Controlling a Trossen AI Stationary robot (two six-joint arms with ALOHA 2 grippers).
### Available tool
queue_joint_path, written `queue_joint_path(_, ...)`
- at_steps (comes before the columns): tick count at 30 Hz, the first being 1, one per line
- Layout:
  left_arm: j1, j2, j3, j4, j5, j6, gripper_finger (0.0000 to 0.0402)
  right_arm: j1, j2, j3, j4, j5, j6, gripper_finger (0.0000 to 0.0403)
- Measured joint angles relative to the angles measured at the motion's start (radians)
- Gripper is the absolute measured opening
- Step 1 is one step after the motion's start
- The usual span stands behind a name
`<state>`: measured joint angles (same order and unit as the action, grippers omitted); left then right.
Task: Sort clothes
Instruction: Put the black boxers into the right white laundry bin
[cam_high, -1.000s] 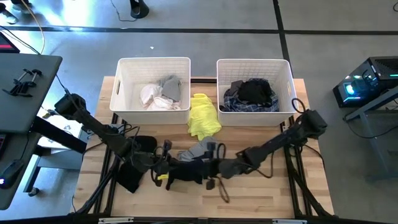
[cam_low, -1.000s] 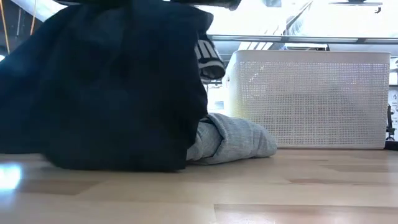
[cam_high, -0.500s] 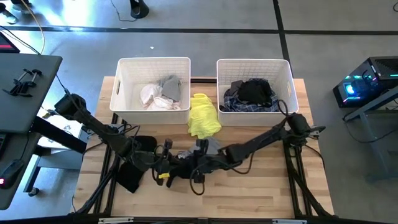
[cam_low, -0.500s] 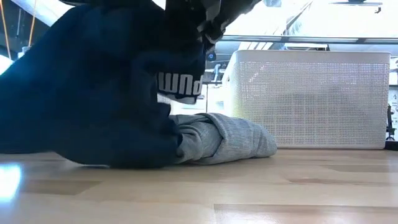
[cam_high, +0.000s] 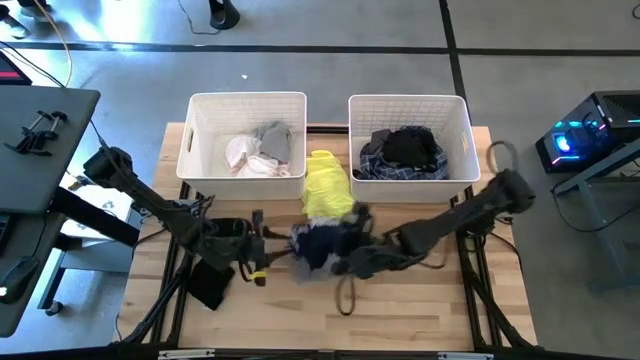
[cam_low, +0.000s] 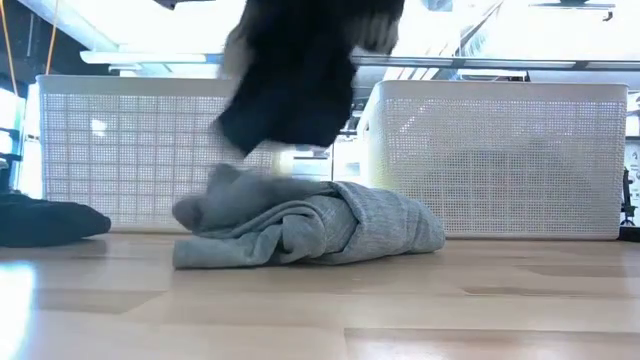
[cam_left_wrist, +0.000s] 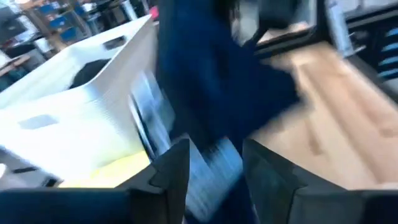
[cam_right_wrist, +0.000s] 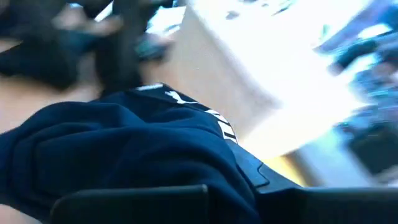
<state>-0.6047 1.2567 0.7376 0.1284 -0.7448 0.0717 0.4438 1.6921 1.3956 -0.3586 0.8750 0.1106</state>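
Note:
The robot's right gripper needs to release the navy garment on top of the black and blue plaid garments in their white bin (cam_high: 402, 151).
A dark navy garment (cam_high: 322, 243) with white lettering hangs over the table's middle, with my right gripper (cam_high: 347, 258) shut on it. In the low view it hangs clear above a grey garment (cam_low: 310, 222) that lies bunched on the table. My left gripper (cam_left_wrist: 214, 163) stands open just left of the navy garment, with nothing between its fingers. A yellow garment (cam_high: 328, 188) lies between the two bins. A black garment (cam_high: 208, 284) lies near the table's left front. My right gripper holds the navy garment in a bunch near the band with white lettering (cam_right_wrist: 186, 109). The cloth drapes over the fingers and hides the place of contact. The garment hangs below the gripper, lifted clear of the table (cam_low: 290, 90).
The left white bin (cam_high: 200, 140) holds white, pink and grey garments. The right white bin (cam_high: 460, 125) holds black and blue plaid ones. Bare wood shows along the table's near edge (cam_high: 420, 320).
My left gripper has opened, let go of the navy garment and drawn back a little toward the table's left. My right gripper has shut on the garment and carried it up and toward the right. The garment is lifted clear, uncovering the grey one.

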Motion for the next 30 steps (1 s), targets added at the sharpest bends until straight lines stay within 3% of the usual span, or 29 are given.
queue_joint_path(7, -0.001, -0.002, 0.000, -0.097, 0.011, -0.058, 0.0152, 0.028, -0.273, 0.000, -0.018, 0.468, -0.299, 0.0006)
queue_joint_path(11, 0.000, 0.022, -0.002, -0.118, 0.040, -0.088, 0.0152, -0.052, -0.420, 0.000, -0.057, 0.514, -0.386, 0.0004)
queue_joint_path(15, 0.000, 0.046, -0.002, -0.116, 0.052, -0.089, 0.0152, -0.226, -0.547, 0.000, -0.230, 0.375, -0.270, 0.0004)
queue_joint_path(20, 0.000, 0.071, -0.002, -0.114, 0.052, -0.088, 0.0152, -0.541, -0.627, -0.003, -0.559, 0.058, 0.021, 0.0005)
queue_joint_path(25, 0.004, 0.081, -0.002, -0.114, 0.052, -0.088, 0.0152, -0.821, -0.585, -0.005, -0.821, -0.175, 0.166, 0.0006)
queue_joint_path(30, 0.009, 0.081, -0.002, -0.105, 0.052, -0.078, 0.0152, -0.993, -0.460, -0.005, -0.855, -0.375, 0.124, 0.0006)
